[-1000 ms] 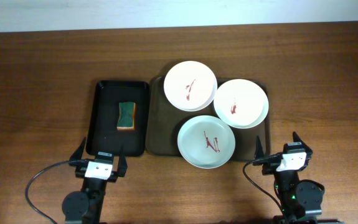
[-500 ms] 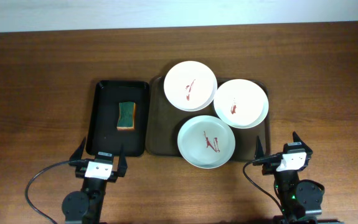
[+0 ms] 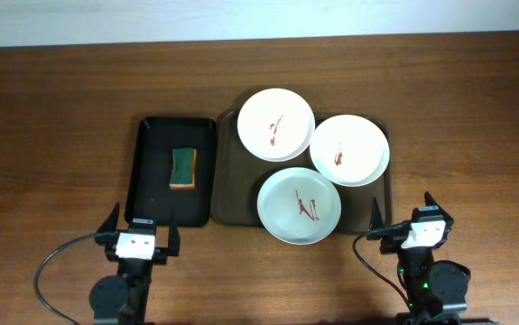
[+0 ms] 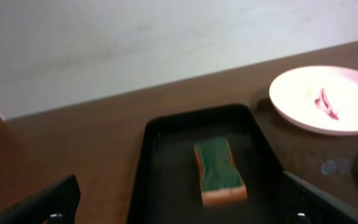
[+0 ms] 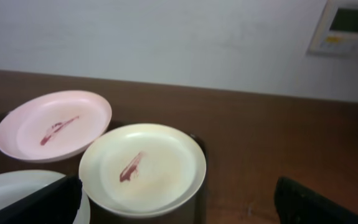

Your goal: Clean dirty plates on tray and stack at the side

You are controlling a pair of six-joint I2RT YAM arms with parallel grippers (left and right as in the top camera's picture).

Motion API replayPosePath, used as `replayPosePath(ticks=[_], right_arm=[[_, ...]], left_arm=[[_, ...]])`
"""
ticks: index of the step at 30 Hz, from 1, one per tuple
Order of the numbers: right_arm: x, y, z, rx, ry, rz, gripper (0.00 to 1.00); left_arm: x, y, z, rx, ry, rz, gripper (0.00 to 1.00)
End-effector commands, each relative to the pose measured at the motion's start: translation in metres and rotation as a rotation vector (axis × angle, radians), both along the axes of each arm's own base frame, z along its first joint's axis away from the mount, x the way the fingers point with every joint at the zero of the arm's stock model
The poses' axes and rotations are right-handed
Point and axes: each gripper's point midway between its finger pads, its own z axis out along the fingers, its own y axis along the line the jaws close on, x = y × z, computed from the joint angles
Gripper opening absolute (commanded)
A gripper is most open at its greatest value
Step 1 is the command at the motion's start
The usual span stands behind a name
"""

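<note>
My left gripper is to take the green and orange sponge in the black tray next, closing on the sponge's middle (image 3: 183, 169) (image 4: 218, 165), across its long sides.
Three white plates with red-brown sauce streaks lie on the dark brown tray (image 3: 230, 190): one at the back (image 3: 275, 124), one at the right (image 3: 349, 150), one at the front (image 3: 299, 205). The right wrist view shows the right plate (image 5: 142, 168), the back plate (image 5: 53, 123) and an edge of the front plate (image 5: 17, 193). The left wrist view shows the back plate (image 4: 325, 99). My left gripper (image 3: 140, 227) is open and empty at the near edge, in front of the black tray. My right gripper (image 3: 402, 215) is open and empty, just off the brown tray's front right corner.
A narrower black tray (image 3: 155, 144) stands left of the brown tray and holds a green and orange sponge (image 3: 183, 169), also in the left wrist view (image 4: 219, 171). Bare wood tabletop (image 3: 51, 135) lies to the left and right of the trays.
My left gripper has shifted slightly left and toward the near edge. The plates, sponge and right gripper have not moved.
</note>
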Motion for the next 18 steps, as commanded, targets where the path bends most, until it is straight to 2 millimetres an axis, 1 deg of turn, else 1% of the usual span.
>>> replayPosePath(ticks=[1,6,10,13,18], right_arm=[[-0.001,-0.003,0.009,0.042,0.036,-0.024,0.99],[0.003,-0.003,0.023,0.096,0.118,-0.035,0.98],[0.011,-0.001,0.043,0.097,0.196,-0.030,0.99],[0.015,0.007,0.055,0.105,0.305,0.011,0.99],[0.015,0.009,0.054,0.103,0.558,0.007,0.99]], left_arm=[[-0.004,0.004,0.004,-0.026,0.054,0.024,0.99],[-0.005,0.004,0.017,-0.025,0.101,0.024,0.99],[-0.004,0.004,0.021,-0.024,0.194,0.025,0.99],[-0.002,0.004,0.028,-0.023,0.276,0.026,0.99],[0.011,0.003,0.046,-0.022,0.400,0.024,0.99]])
